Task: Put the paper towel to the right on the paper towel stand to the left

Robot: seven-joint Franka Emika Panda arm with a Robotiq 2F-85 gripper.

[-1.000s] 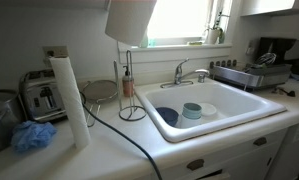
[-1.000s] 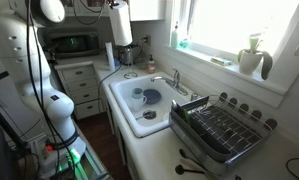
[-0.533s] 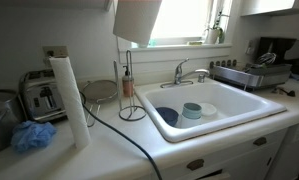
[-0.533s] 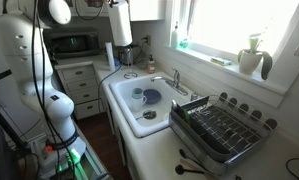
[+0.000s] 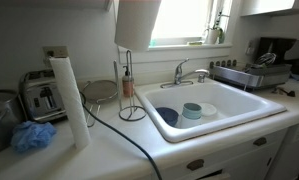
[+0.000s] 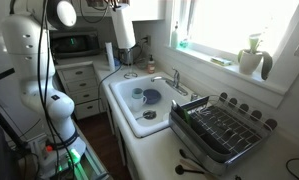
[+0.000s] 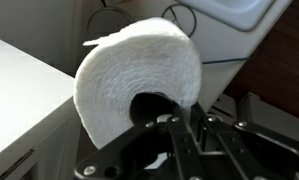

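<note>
My gripper needs to release the thick roll, now hanging in the air above the stand, while it is still above the base of the wire stand (image 5: 131,115) (image 7: 179,19), so that it drops down upright around its rod beside the sink.
The thick white paper towel roll (image 5: 138,20) hangs in the air above the thin dark wire paper towel stand (image 5: 127,80), which stands bare on the counter left of the sink. The roll also shows in the other exterior view (image 6: 122,28) and fills the wrist view (image 7: 139,75). My gripper (image 7: 175,128) is shut on the roll at its dark core end. In an exterior view the gripper (image 6: 117,7) is at the roll's top. The roll's lower end is just above the stand's rod tip.
A slim tall white roll (image 5: 69,98) stands on the counter left of the stand, next to a toaster (image 5: 41,96) and a blue cloth (image 5: 32,136). The white sink (image 5: 251,104) holds bowls, with a faucet (image 5: 186,72) behind it. A dish rack (image 6: 221,128) sits beyond the sink.
The held roll has shifted a little to the right and turned more upright above the stand. Nothing else has moved.
</note>
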